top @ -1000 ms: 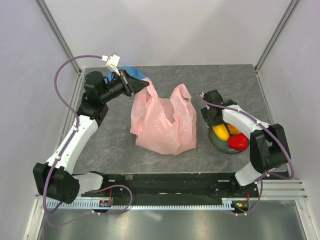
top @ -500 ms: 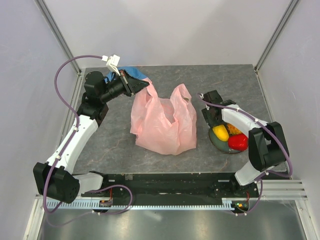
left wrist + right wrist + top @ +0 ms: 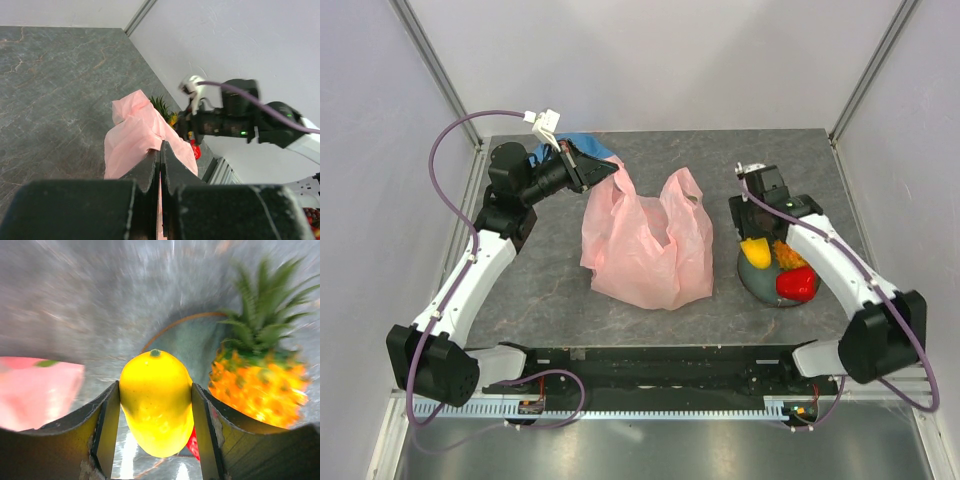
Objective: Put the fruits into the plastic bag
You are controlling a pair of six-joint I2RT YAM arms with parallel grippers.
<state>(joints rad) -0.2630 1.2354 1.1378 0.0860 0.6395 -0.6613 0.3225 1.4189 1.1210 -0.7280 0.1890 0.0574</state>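
Next, I release the yellow mango with my right gripper inside the pink plastic bag, low down (image 3: 662,291) near its front edge.
The pink plastic bag (image 3: 645,245) lies in the middle of the table. My left gripper (image 3: 613,170) is shut on its upper left handle and holds it up; the wrist view shows the pink film (image 3: 137,137) pinched between the shut fingers. My right gripper (image 3: 752,240) is shut on a yellow mango (image 3: 756,251), seen between the fingers in the right wrist view (image 3: 156,400), held above the dark round plate (image 3: 760,282). On the plate sit a shiny red fruit (image 3: 796,285) and an orange pineapple (image 3: 257,385) with a green crown. The peach is not in view.
A blue cloth hat (image 3: 582,145) lies at the back left, behind my left gripper. The plate stands right of the bag, near the table's right side. Frame posts rise at the two back corners.
My right arm has swung up and back with the yellow mango lifted off the plate. The left gripper and the bag have not moved.
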